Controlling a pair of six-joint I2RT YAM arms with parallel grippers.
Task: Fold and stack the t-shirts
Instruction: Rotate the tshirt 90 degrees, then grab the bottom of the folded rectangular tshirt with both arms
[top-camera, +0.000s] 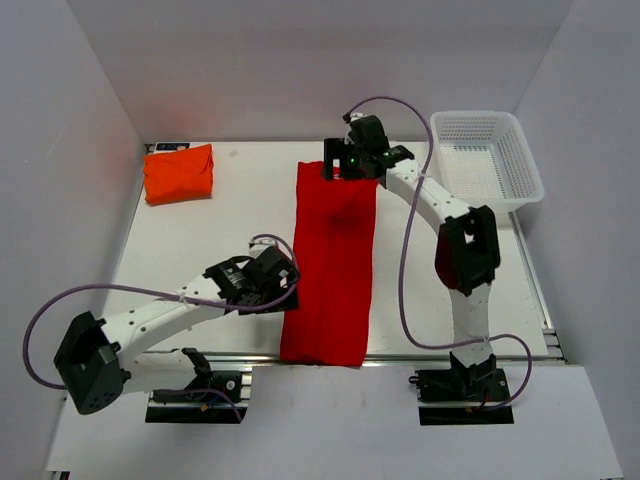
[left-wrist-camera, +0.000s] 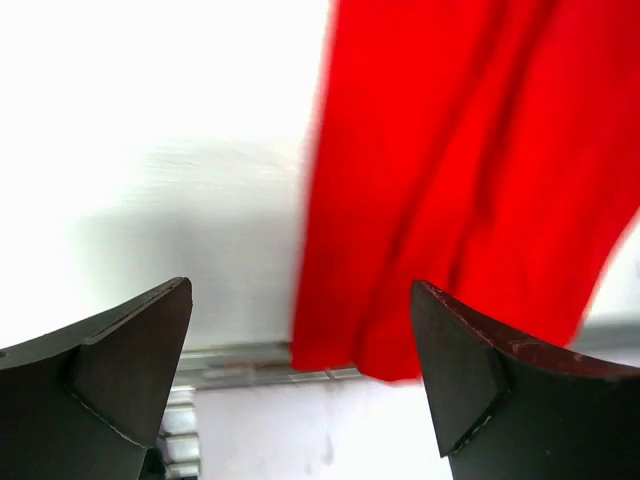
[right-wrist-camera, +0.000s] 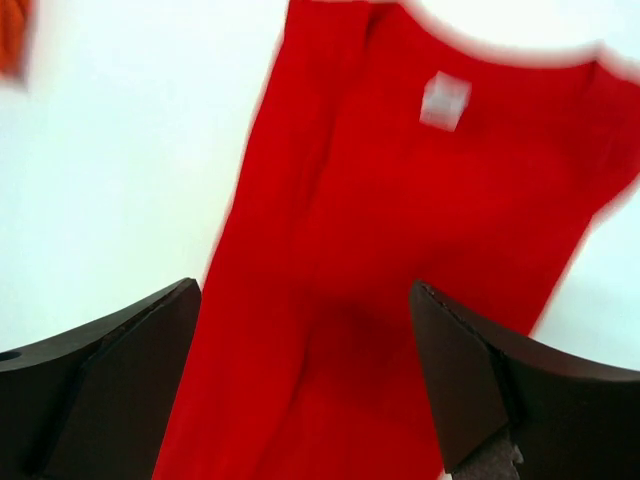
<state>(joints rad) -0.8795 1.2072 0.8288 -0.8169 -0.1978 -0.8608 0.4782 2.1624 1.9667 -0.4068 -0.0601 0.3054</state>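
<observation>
Next, my left gripper moves next to the red t-shirt's near corner (top-camera: 284, 359) (left-wrist-camera: 298, 362), on the side toward the orange t-shirt, and then closes there.
The red t-shirt (top-camera: 333, 262) lies flat as a long narrow strip down the middle of the table, its near end hanging over the front edge. The orange t-shirt (top-camera: 180, 173) lies folded at the far left corner. My left gripper (top-camera: 289, 272) is open and empty at the strip's left edge, near its near end. In the left wrist view the left gripper (left-wrist-camera: 300, 385) has the red t-shirt (left-wrist-camera: 470, 170) up and to its right. My right gripper (top-camera: 342, 165) is open and empty above the strip's far end. In the right wrist view the right gripper (right-wrist-camera: 305, 385) hovers over the red t-shirt (right-wrist-camera: 400, 250).
A white mesh basket (top-camera: 487, 160) stands at the far right, beside the right arm. A metal rail (left-wrist-camera: 240, 362) runs along the table's front edge. A white neck label (right-wrist-camera: 445, 100) shows on the red shirt. A sliver of the orange shirt (right-wrist-camera: 10, 35) shows at the upper left.
</observation>
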